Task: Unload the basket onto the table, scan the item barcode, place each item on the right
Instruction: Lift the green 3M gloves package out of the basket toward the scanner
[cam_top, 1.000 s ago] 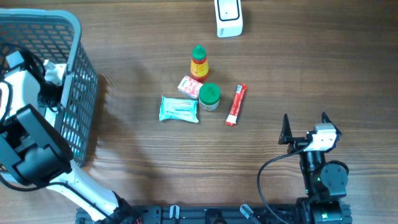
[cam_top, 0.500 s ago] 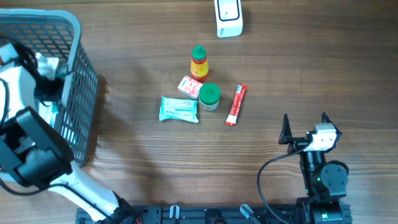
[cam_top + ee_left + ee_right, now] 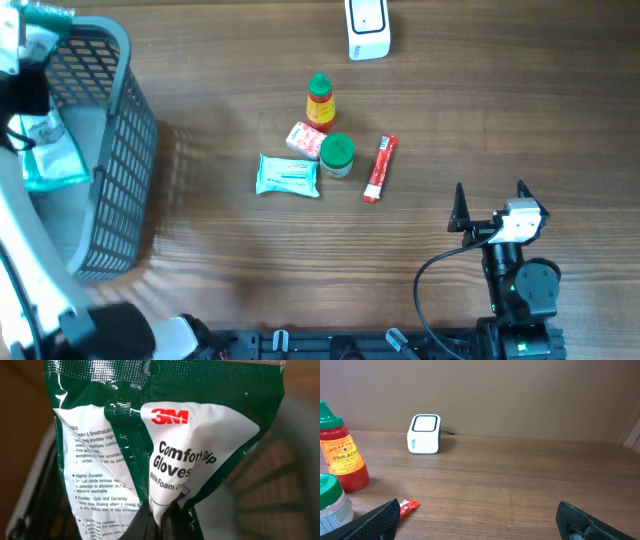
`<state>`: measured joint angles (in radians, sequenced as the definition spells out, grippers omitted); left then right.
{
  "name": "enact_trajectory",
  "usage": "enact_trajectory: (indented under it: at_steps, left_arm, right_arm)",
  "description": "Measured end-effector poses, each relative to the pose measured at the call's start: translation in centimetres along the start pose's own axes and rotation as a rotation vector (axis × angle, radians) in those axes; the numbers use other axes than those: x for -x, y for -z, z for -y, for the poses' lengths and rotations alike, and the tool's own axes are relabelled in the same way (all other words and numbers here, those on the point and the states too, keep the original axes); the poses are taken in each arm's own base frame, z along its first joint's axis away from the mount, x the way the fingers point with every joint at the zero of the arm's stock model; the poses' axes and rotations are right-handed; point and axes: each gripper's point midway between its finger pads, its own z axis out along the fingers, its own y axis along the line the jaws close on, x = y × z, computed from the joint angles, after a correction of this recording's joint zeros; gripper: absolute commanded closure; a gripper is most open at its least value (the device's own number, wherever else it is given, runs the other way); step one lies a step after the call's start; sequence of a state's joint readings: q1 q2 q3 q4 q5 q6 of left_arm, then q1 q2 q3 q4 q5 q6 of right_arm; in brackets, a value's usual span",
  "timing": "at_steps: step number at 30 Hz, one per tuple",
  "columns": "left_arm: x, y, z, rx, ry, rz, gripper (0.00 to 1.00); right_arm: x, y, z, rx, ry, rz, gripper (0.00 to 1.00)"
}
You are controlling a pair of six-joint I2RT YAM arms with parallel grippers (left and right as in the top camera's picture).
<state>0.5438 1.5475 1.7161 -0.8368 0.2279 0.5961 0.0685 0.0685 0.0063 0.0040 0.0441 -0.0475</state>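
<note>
The left gripper should release the 3M gloves packet on top of the teal wipes pack [image 3: 282,174], beside the green-lidded jar.
My left gripper [image 3: 159,522] is shut on the middle of a green-and-white 3M gloves packet [image 3: 165,445], which fills the left wrist view; no barcode shows on this face. From overhead the packet [image 3: 45,158] hangs high over the grey basket [image 3: 125,150] at the far left. The white scanner [image 3: 367,28] stands at the table's back edge, also visible as the scanner [image 3: 424,434] in the right wrist view. My right gripper [image 3: 490,208] rests open at the front right, nothing between its fingers.
In the middle of the table lie a sriracha bottle [image 3: 319,100], a green-lidded jar [image 3: 337,154], a small red-and-white box [image 3: 304,138], a teal wipes pack [image 3: 288,175] and a red stick packet [image 3: 380,168]. The left arm [image 3: 15,230] runs along the left edge.
My left arm has risen out of the basket toward the camera, carrying the gloves packet up with it. The right arm has not moved.
</note>
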Motion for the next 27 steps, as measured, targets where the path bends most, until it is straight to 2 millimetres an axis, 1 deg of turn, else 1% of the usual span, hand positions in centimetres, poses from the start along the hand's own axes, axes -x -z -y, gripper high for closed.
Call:
enact_trajectory:
  at_steps: [1,4,6,8,11,12,13,15,18,20,21,25,27]
  left_arm:
    - [0.9,0.8,0.4,-0.015,-0.008,0.038,0.96]
    - [4.3,4.1,2.4,-0.072,-0.052,0.191,0.96]
    - [6.8,6.8,4.1,-0.107,-0.097,0.304,0.96]
    - [8.8,9.4,5.6,-0.129,-0.141,0.399,0.96]
    - [11.2,13.4,8.2,-0.163,-0.209,0.53,0.96]
    - [11.6,14.1,8.8,-0.17,-0.221,0.552,0.96]
    - [12.4,16.2,10.4,-0.197,-0.254,0.609,0.96]
    - [12.9,17.4,11.9,-0.23,-0.277,0.643,0.96]
    - [13.1,18.1,14.4,-0.303,-0.298,0.659,0.96]
    - [12.8,17.9,16.4,-0.379,-0.283,0.638,0.96]
    - [12.7,17.7,17.1,-0.406,-0.269,0.626,0.96]
    - [12.0,15.9,19.7,-0.523,-0.189,0.535,0.96]
    - [11.4,14.3,21.1,-0.581,-0.134,0.464,0.96]
  right_arm:
    - [0.0,0.0,0.0,0.0,0.0,0.0,0.0]
    - [0.0,0.0,0.0,0.0,0.0,0.0,0.0]
    - [0.0,0.0,0.0,0.0,0.0,0.0,0.0]
    - [0.0,0.0,0.0,0.0,0.0,0.0,0.0]
    - [0.0,0.0,0.0,0.0,0.0,0.0,0.01]
    - [0.0,0.0,0.0,0.0,0.0,0.0,0.0]
    - [0.0,0.0,0.0,0.0,0.0,0.0,0.0]
    - [0.0,0.0,0.0,0.0,0.0,0.0,0.0]
    - [0.0,0.0,0.0,0.0,0.0,0.0,0.0]
    - [0.0,0.0,0.0,0.0,0.0,0.0,0.0]
    - [0.0,0.0,0.0,0.0,0.0,0.0,0.0]
    - [0.0,0.0,0.0,0.0,0.0,0.0,0.0]
    - [0.0,0.0,0.0,0.0,0.0,0.0,0.0]
